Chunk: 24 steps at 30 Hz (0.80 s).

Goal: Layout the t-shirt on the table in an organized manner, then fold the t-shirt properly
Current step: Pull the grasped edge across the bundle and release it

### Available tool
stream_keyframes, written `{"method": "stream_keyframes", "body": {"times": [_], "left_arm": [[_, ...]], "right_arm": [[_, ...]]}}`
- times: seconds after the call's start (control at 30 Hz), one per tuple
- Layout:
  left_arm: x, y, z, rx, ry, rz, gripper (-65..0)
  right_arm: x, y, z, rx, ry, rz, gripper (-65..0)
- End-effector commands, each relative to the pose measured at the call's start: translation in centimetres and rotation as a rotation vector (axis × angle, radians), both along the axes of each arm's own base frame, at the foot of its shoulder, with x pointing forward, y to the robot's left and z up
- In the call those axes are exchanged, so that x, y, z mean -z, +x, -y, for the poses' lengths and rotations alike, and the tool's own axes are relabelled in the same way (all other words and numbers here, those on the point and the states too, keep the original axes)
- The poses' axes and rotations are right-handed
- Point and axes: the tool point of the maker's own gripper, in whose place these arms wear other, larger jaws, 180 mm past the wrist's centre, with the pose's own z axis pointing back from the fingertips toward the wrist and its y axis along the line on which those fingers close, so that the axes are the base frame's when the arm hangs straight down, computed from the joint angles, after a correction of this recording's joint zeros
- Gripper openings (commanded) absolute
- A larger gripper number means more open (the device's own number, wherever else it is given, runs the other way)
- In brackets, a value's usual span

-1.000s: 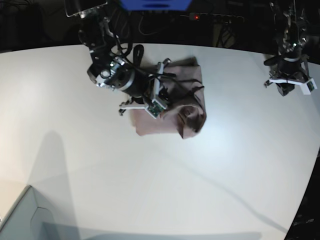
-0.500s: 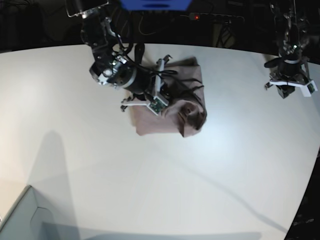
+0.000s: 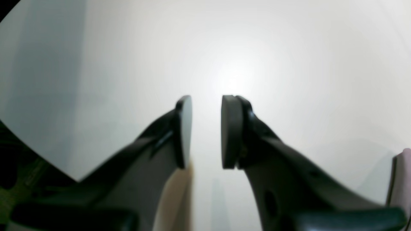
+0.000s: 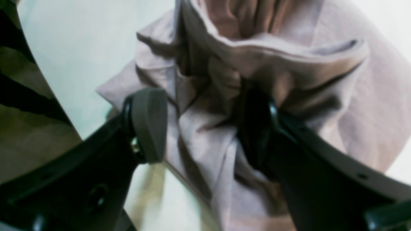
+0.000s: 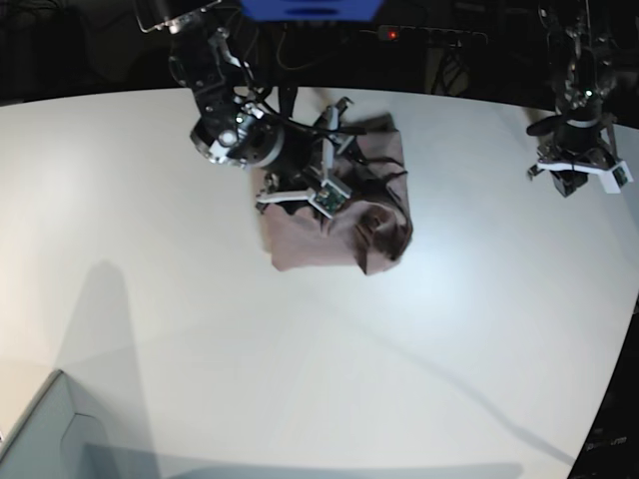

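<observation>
My right gripper's fingers are already open in the crumpled middle of the t-shirt, so next they should close on the cloth and pull it back toward my base.
The dusty mauve t-shirt (image 5: 334, 235) lies loosely crumpled near the far edge of the white table (image 5: 300, 359). A bunched lump sits at its front right corner. My right arm (image 5: 245, 140) leans over the shirt's far left part. In the right wrist view my right gripper (image 4: 202, 128) is open, jaws wide apart astride crumpled folds of the t-shirt (image 4: 224, 57), gripping nothing. My left gripper (image 3: 205, 131) hangs at the far right (image 5: 574, 165), well away from the shirt. A narrow gap shows between its pads (image 3: 229, 131), with only bare table (image 3: 257, 48) behind.
A pale grey-green box corner (image 5: 40, 439) sits at the near left. Beyond the table's curved far edge are dark cables, a power strip with a red light (image 5: 392, 35) and a blue object (image 5: 310, 8).
My right gripper has opened and let go of the cloth. Its arm has shifted toward the far edge and the wrist has turned. The shirt and my left arm stay nearly as they were.
</observation>
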Motion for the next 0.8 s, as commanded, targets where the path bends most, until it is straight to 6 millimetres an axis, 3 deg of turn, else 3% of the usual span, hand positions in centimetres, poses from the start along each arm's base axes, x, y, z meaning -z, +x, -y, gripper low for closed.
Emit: {"method": "stream_keyframes", "body": {"times": [0.0, 0.27, 0.57, 0.77], "left_arm": [[-1.2, 0.5, -0.6, 0.005, 0.031, 0.036, -49.8], [-1.2, 0.6, -0.6, 0.005, 0.031, 0.038, -49.8], [-1.2, 0.6, -0.6, 0.005, 0.031, 0.038, -49.8], [-1.0, 0.3, -0.5, 0.008, 0.030, 0.029, -49.8]], "right_arm": [[-1.8, 1.3, 0.1, 0.031, 0.040, 0.052, -26.5], [-6.9, 2.1, 2.2, 0.113, 0.075, 0.187, -26.5], [-6.1, 2.1, 3.4, 0.144, 0.060, 0.168, -26.2], [-4.5, 1.5, 3.9, 0.133, 0.036, 0.129, -26.2]]}}
